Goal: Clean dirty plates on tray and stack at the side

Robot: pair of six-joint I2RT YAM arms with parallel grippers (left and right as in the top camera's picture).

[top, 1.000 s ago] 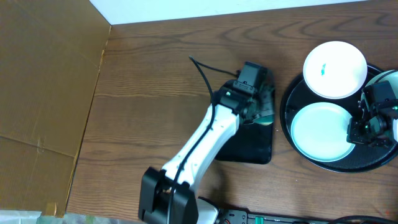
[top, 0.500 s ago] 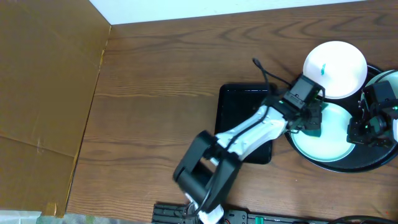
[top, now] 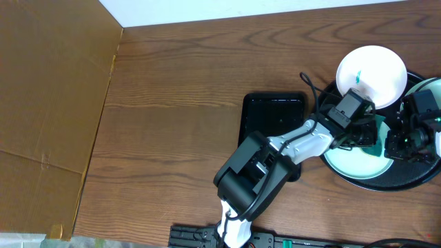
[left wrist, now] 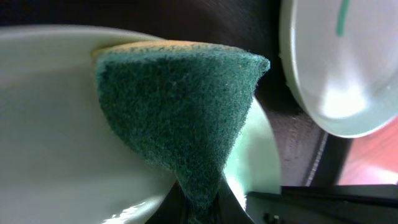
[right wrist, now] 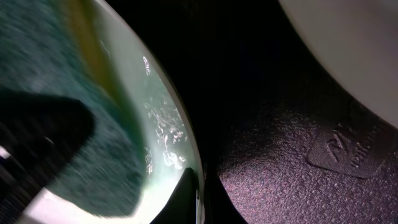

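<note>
My left gripper needs to let go of the green scouring sponge on the front half of the smaller rectangular black tray [top: 264,156].
The round black tray [top: 386,183] sits at the right edge. A white plate [top: 372,77] with a teal smear rests on its far rim, and a second plate [top: 348,157] lies at the front. A third plate [top: 431,89] shows partly at the right. My left gripper [top: 365,134] is shut on a green scouring sponge [left wrist: 180,112], which presses on the front plate [left wrist: 56,124]. The smeared plate [left wrist: 329,62] lies beyond it. My right gripper [right wrist: 198,199] is shut on that front plate's rim [right wrist: 168,143] over the tray's textured floor [right wrist: 280,162].
A smaller rectangular black tray [top: 272,117] lies left of the round one, under the left arm. A brown cardboard wall [top: 48,103] fills the left side. A black power strip [top: 275,240] runs along the front edge.
My left arm swung right from the rectangular tray, carrying the sponge onto the front plate in the round tray. The right gripper has kept its hold on the rim.
</note>
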